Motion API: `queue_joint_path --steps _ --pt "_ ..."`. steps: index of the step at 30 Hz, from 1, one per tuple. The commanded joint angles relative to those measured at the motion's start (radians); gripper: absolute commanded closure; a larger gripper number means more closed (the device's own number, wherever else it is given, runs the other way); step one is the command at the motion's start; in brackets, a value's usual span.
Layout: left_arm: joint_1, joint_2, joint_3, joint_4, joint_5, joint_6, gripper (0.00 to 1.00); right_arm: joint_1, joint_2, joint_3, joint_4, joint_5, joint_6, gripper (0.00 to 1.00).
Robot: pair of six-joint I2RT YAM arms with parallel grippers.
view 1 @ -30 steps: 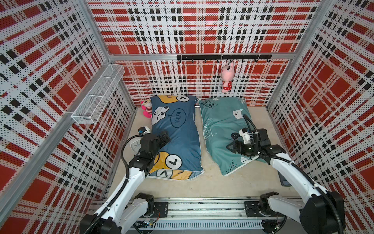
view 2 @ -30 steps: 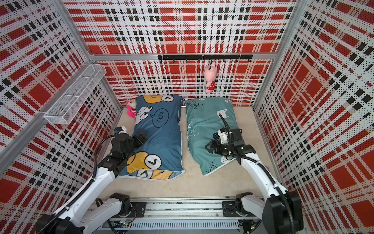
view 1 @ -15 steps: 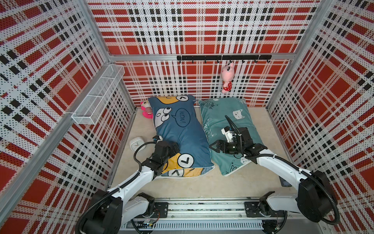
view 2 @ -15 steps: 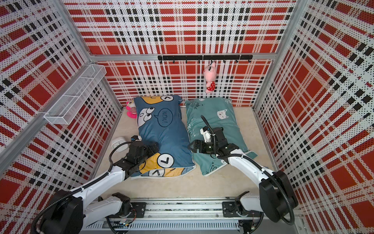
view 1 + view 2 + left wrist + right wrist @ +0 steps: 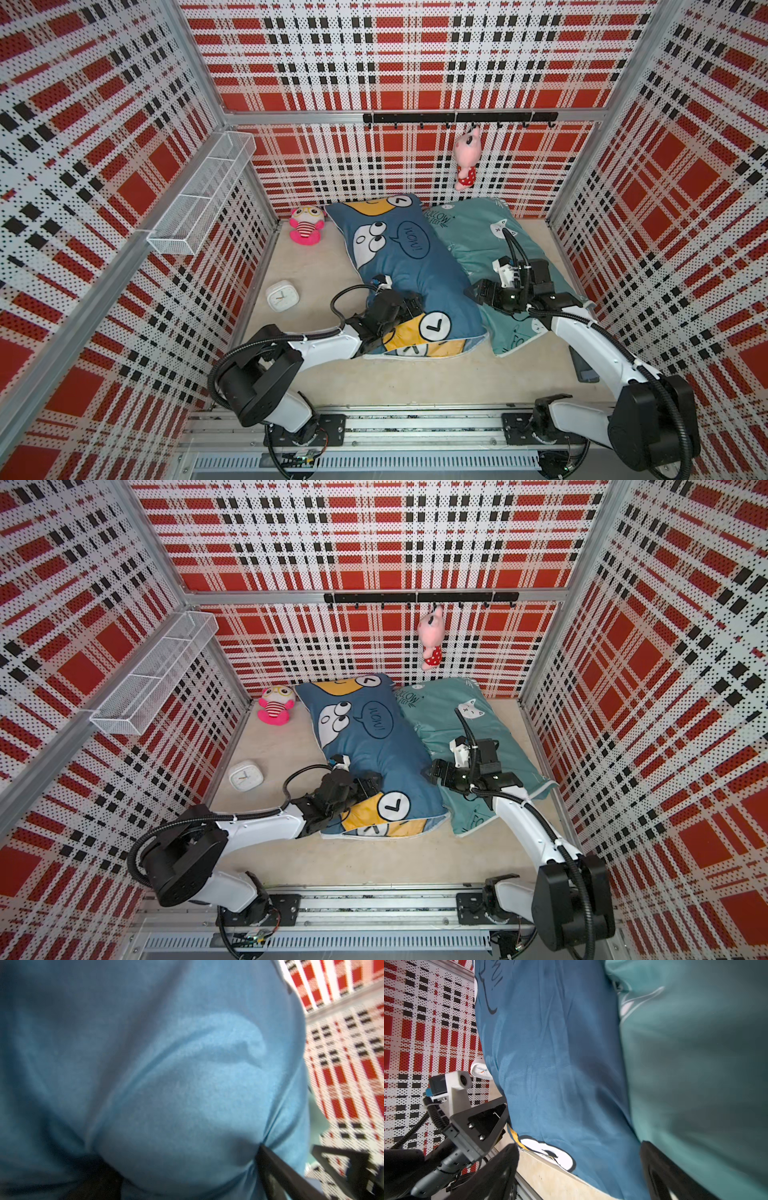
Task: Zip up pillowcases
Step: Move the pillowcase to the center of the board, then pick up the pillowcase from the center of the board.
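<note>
I need to back my left gripper off, as it presses into the dark blue pillowcase's bulging side. I need to pinch the pillowcase's near corner (image 5: pixel 327 833) with it before my right gripper works the pillowcase's near edge.
The blue pillow (image 5: pixel 399 262) (image 5: pixel 370 746) lies slanted on the floor, its near end pushed against the teal pillow (image 5: pixel 482 237) (image 5: pixel 453 717). My left gripper (image 5: pixel 409 305) (image 5: pixel 368 785) presses into the blue one's left side near the clock-face print. In the left wrist view blue fabric (image 5: pixel 176 1084) bulges between the open left gripper (image 5: pixel 187 1167), which does not pinch it. My right gripper (image 5: pixel 473 291) (image 5: pixel 433 769) hovers open at the seam between both pillows. In the right wrist view the right gripper (image 5: pixel 579 1167) straddles the blue pillow's (image 5: pixel 560 1064) edge beside the teal one (image 5: pixel 695 1064). No zipper shows.
A white clock (image 5: pixel 282 296) and a pink plush toy (image 5: pixel 306 225) sit on the floor left of the blue pillow. Another pink plush (image 5: pixel 465 160) hangs from the hook rail (image 5: pixel 457 118). A wire basket (image 5: pixel 199 203) juts from the left wall. A dark flat object (image 5: pixel 584 365) lies near the right wall.
The left arm pushed the blue pillow's near end to the right, against the teal one, fully uncovering the pink plush toy on the floor. The right gripper is close to where it was, now at the gap between the pillows.
</note>
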Motion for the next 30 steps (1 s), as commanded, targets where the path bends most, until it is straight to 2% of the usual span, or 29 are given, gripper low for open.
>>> queue_joint_path --steps 1,6,10,14,17,18,22,25,27,30 --pt "-0.029 0.002 0.041 0.02 0.097 0.026 0.02 -0.009 -0.022 0.037 -0.078 -0.023 -0.069 0.05" --pt "-0.011 -0.111 0.028 -0.217 0.036 0.129 0.02 -0.009 -0.021 0.016 -0.076 -0.026 -0.077 0.06" --pt "0.036 -0.274 -0.035 -0.375 -0.001 0.148 0.02 -0.009 0.0 0.002 -0.052 -0.06 -0.073 0.06" --pt "0.078 -0.446 -0.136 -0.452 0.065 0.117 0.02 -0.009 0.017 -0.01 -0.026 -0.072 -0.066 0.07" --pt "0.068 -0.533 -0.225 -0.48 0.146 0.066 0.02 -0.011 0.028 -0.004 -0.025 -0.066 -0.066 0.07" --pt "0.056 -0.554 -0.252 -0.484 0.165 0.047 0.06 -0.01 0.033 -0.001 -0.024 -0.064 -0.065 0.07" --pt "0.009 -0.652 -0.369 -0.434 0.222 -0.064 0.34 -0.011 0.05 0.01 -0.027 -0.066 -0.069 0.08" --pt "-0.007 -0.726 -0.431 -0.429 0.231 -0.131 0.45 -0.011 0.052 0.013 -0.036 -0.057 -0.07 0.08" --pt "-0.021 -0.761 -0.468 -0.424 0.222 -0.166 0.51 -0.011 0.052 0.013 -0.043 -0.05 -0.074 0.08" --pt "-0.029 -0.775 -0.525 -0.349 0.223 -0.208 0.48 -0.011 0.05 0.009 -0.052 -0.046 -0.075 0.08"
